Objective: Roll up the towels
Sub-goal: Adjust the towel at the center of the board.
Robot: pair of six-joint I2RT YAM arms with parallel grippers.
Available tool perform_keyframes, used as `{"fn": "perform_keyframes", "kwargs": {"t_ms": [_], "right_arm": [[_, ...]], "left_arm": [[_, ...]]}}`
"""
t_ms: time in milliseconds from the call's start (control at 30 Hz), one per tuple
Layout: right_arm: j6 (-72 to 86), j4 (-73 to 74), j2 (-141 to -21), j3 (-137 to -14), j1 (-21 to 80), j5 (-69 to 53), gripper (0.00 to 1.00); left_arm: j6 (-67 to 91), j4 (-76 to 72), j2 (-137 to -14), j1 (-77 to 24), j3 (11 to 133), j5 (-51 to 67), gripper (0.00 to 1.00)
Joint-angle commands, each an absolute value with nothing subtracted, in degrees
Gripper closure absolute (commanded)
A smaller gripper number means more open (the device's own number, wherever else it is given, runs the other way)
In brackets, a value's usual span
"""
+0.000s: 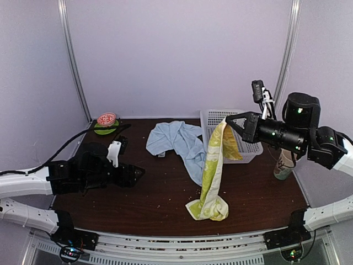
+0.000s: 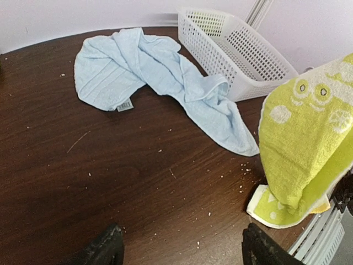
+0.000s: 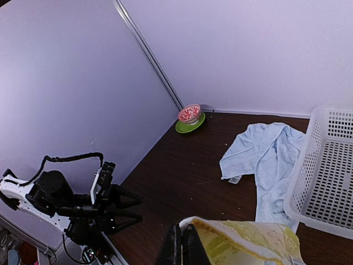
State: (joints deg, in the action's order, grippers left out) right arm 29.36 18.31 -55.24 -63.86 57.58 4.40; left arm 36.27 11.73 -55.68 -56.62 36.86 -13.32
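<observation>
Next, my left gripper will go to the yellow-green patterned towel's loose lower corner (image 1: 188,207) (image 2: 252,209), the one nearest the metal rail along the table's edge, and close there.
The yellow-green patterned towel (image 1: 213,174) hangs from my right gripper (image 1: 229,122), which is shut on its top corner; its lower end rests bunched on the table. It also shows in the left wrist view (image 2: 306,143) and the right wrist view (image 3: 248,243). The light-blue towel (image 1: 179,142) lies crumpled at the back middle of the table, also in the left wrist view (image 2: 149,72) and the right wrist view (image 3: 265,160). My left gripper (image 1: 138,174) is open and empty, low over the table at the left, its fingertips (image 2: 105,248) apart.
A white perforated basket (image 1: 251,149) stands at the back right, behind the hanging towel. A red bowl on a green plate (image 1: 106,123) sits at the back left corner. A paper cup (image 1: 284,164) stands at the right. Crumbs dot the dark wooden table (image 1: 165,199).
</observation>
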Motion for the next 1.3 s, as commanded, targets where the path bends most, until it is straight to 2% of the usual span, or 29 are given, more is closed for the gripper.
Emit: {"fn": "perform_keyframes", "kwargs": {"t_ms": [0, 100, 200, 300, 400, 600, 767, 933, 1100, 1267], "right_arm": [[29.1, 14.6, -61.5, -74.3, 60.5, -1.6, 1.0], [25.8, 15.3, -68.5, -86.5, 66.8, -6.5, 1.0], [22.7, 13.5, -72.0, -96.6, 72.3, -6.4, 1.0], [21.6, 11.8, -71.7, -97.4, 72.1, -0.4, 1.0], [22.7, 12.9, -69.4, -93.4, 68.0, 6.9, 1.0], [31.0, 13.9, -61.0, -75.7, 56.1, 14.9, 1.0], [34.6, 15.7, -57.1, -63.3, 52.5, 20.2, 1.0], [37.4, 15.8, -56.7, -56.6, 51.6, 20.3, 1.0], [37.8, 15.9, -57.5, -55.8, 51.5, 20.6, 1.0], [38.3, 16.6, -58.5, -55.5, 51.4, 20.8, 1.0]], "left_arm": [[34.1, 9.8, -49.3, -56.4, 37.3, -16.6, 0.25], [32.7, 12.7, -43.2, -56.4, 37.3, -19.2, 0.25], [31.4, 14.6, -37.1, -56.4, 37.2, -20.7, 0.24], [30.7, 15.7, -33.1, -56.4, 36.5, -22.0, 0.24], [31.0, 16.2, -32.2, -56.4, 35.5, -22.0, 0.24], [32.1, 12.6, -37.5, -56.4, 32.8, -17.8, 0.24], [33.1, 6.7, -43.9, -56.4, 30.0, -11.0, 0.25], [32.1, -0.8, -50.4, -57.3, 28.6, -3.8, 0.25], [26.3, 3.2, -61.9, -63.5, 36.4, -2.3, 0.26], [29.8, 7.7, -75.5, -64.7, 46.7, 5.8, 0.37]]}}
